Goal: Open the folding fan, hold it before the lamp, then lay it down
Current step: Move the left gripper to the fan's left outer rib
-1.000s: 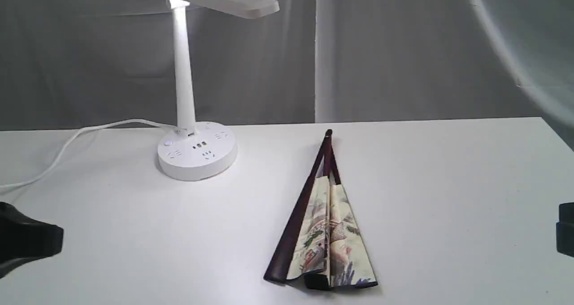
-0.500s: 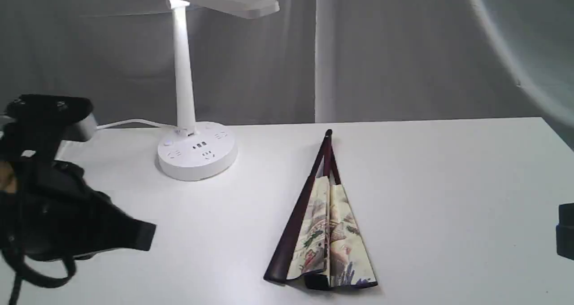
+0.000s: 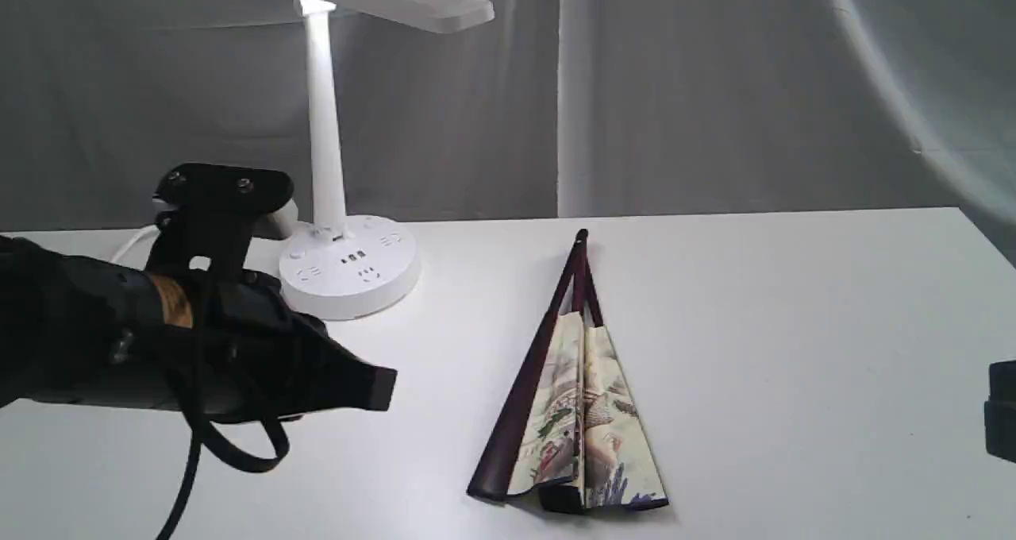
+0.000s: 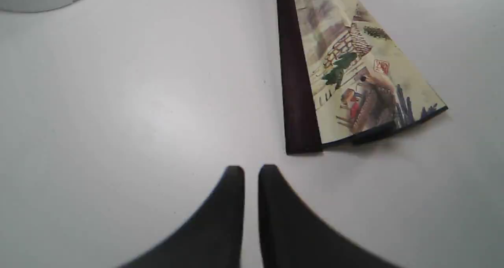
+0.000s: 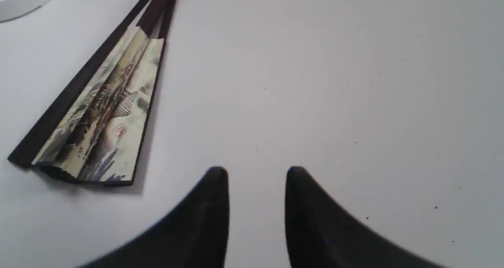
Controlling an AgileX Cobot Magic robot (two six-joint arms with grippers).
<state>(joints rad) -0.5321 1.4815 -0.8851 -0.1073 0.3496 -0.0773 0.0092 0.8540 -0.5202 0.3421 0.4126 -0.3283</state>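
Observation:
My left gripper needs to move next to the folding fan's raised middle fold (image 3: 574, 429) (image 4: 350, 62), beside the painted green leaves, and then close there.
The folding fan (image 3: 587, 413) lies partly spread on the white table (image 3: 794, 325), pivot toward the back, its dark maroon guard on the left side. The white lamp (image 3: 325, 127) stands lit at the back left on its round base. My left gripper (image 3: 381, 387) hovers left of the fan, pointing at it. In the left wrist view its fingertips (image 4: 251, 171) stand a narrow slit apart, empty, just short of the guard's end on the fan (image 4: 346, 75). My right gripper (image 5: 256, 173) is open and empty, off to the side of the fan (image 5: 102, 114).
The lamp's white cord (image 3: 131, 242) trails off to the left behind my left arm. A grey curtain (image 3: 675, 87) hangs behind the table. A dark part of the right arm (image 3: 1002, 405) shows at the right edge.
My left arm has swung in from the left edge toward the fan, and its fingers have parted slightly. The fan, the lamp and the right arm have not moved.

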